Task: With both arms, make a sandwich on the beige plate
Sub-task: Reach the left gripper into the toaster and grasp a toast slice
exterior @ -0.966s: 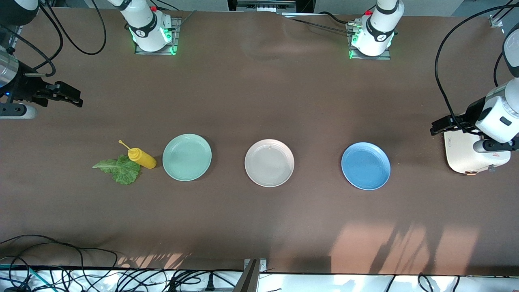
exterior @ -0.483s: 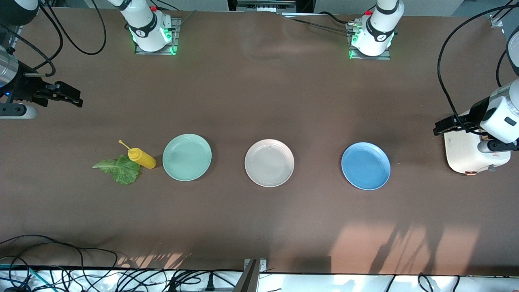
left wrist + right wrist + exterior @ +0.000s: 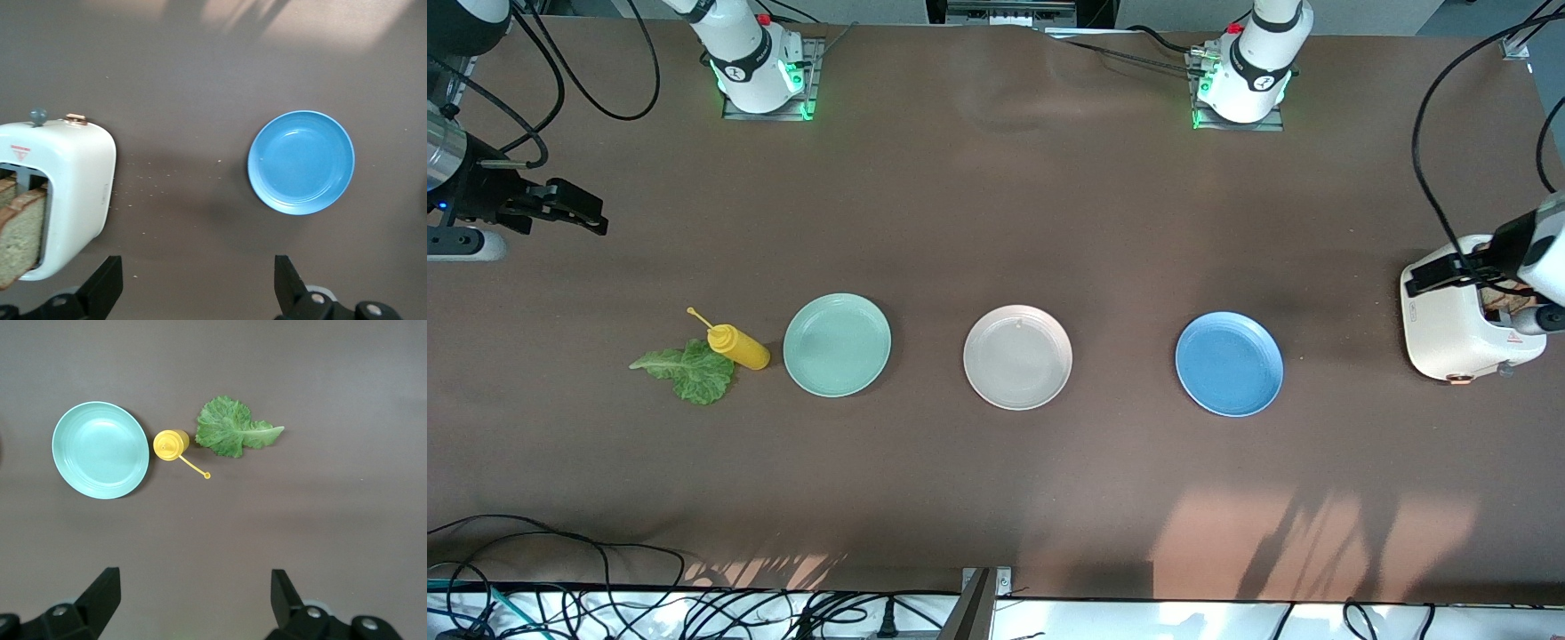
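Observation:
The bread slice on the toaster's side nearer the blue plate is next for my left gripper, which should go there and close on that slice's top (image 3: 1495, 298) (image 3: 9, 252).
The beige plate (image 3: 1017, 357) lies bare at the table's middle, between a mint green plate (image 3: 837, 345) and a blue plate (image 3: 1229, 364). No sandwich is in view. Brown bread slices (image 3: 19, 233) stand in the slots of a white toaster (image 3: 1449, 324) at the left arm's end. My left gripper (image 3: 1427, 274) hangs open over the toaster's edge with nothing between its fingers (image 3: 107, 277). A green lettuce leaf (image 3: 687, 372) lies at the right arm's end. My right gripper (image 3: 591, 215) waits open and empty above the table near that end.
A yellow squeeze bottle (image 3: 738, 347) stands upright between the lettuce and the mint green plate. Crumbs are scattered on the brown table (image 3: 996, 204) beside the toaster (image 3: 73, 187). Cables run along the table's edge nearest the front camera.
My left gripper has moved toward the left arm's end of the table, out over the toaster, still open. The right arm and the things on the table have not moved.

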{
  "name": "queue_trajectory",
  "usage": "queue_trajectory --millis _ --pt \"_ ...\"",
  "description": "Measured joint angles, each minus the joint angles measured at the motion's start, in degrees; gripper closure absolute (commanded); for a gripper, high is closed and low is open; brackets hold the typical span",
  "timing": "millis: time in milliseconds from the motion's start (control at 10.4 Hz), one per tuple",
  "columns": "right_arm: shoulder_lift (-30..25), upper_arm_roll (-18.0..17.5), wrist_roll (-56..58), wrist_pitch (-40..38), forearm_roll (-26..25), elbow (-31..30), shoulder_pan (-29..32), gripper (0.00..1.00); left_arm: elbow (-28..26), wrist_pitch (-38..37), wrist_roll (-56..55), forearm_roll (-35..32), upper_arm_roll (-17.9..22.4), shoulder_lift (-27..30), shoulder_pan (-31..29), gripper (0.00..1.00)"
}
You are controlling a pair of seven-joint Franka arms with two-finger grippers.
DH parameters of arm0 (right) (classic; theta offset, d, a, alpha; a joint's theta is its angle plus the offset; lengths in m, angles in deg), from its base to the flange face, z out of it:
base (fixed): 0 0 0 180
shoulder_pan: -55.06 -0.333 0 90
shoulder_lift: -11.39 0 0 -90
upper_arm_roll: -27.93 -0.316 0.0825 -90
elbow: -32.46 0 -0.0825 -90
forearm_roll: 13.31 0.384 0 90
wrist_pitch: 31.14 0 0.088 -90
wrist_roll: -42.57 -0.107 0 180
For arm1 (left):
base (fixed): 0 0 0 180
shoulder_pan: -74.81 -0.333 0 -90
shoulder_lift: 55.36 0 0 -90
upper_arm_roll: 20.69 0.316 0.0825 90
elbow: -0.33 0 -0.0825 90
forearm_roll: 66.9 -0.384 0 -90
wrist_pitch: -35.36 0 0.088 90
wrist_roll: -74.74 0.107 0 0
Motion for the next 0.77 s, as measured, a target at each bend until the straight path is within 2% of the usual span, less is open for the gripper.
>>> queue_trajectory --millis 193,386,773 --pt "0.0 0.1 0.0 0.0 0.0 0.0 0.0 0.0 0.0 0.0 8.0 -0.8 0.2 -0.5 -5.5 0.0" --pt "0.0 0.1 0.0 0.0 0.0 0.0 0.1 0.0 0.1 0.0 15.7 -5.2 0.4 -2.3 -9.6 0.0" --pt "0.0 0.1 0.0 0.0 0.0 0.0 0.1 0.0 0.1 0.1 21.0 -13.3 0.3 -8.0 -11.5 0.01"
